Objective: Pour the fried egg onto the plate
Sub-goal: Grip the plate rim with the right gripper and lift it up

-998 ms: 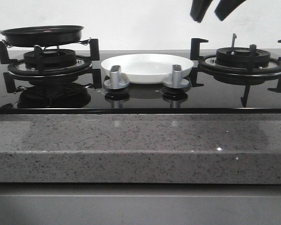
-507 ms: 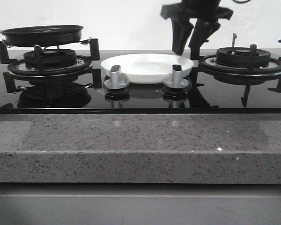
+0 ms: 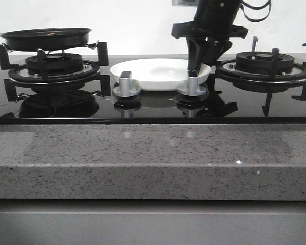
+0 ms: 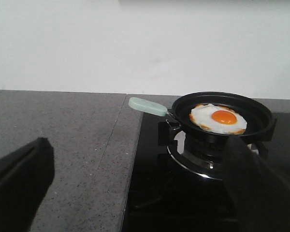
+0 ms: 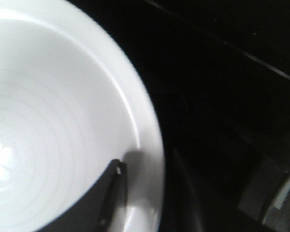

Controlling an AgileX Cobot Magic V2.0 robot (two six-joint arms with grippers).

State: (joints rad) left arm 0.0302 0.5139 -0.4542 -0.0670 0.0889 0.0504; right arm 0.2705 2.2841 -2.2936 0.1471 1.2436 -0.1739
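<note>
The robot's left gripper will close on the pale green handle (image 4: 147, 106) of the black frying pan, because the pan holds the fried egg.
The fried egg (image 4: 217, 118), white with an orange yolk and browned edges, lies in the black frying pan (image 4: 217, 137) on the left burner; in the front view only the pan (image 3: 46, 38) shows. The pan has a pale green handle (image 4: 147, 106). The white plate (image 3: 158, 74) sits between the burners. My right gripper (image 3: 201, 64) is down at the plate's right rim, closing, with one finger (image 5: 113, 193) inside the plate (image 5: 63, 121) and the other outside the rim. My left gripper (image 4: 140, 193) is wide open and empty, short of the pan, above the counter edge.
Two silver knobs (image 3: 126, 84) (image 3: 193, 82) stand in front of the plate. The right burner grate (image 3: 265, 64) is just right of my right gripper. The left burner (image 3: 53, 66) carries the pan. Grey granite counter (image 4: 63, 135) lies beside the black glass hob.
My right arm has come down from the upper right to the plate's right rim, and its fingers now straddle the rim. The pan and plate have not moved.
</note>
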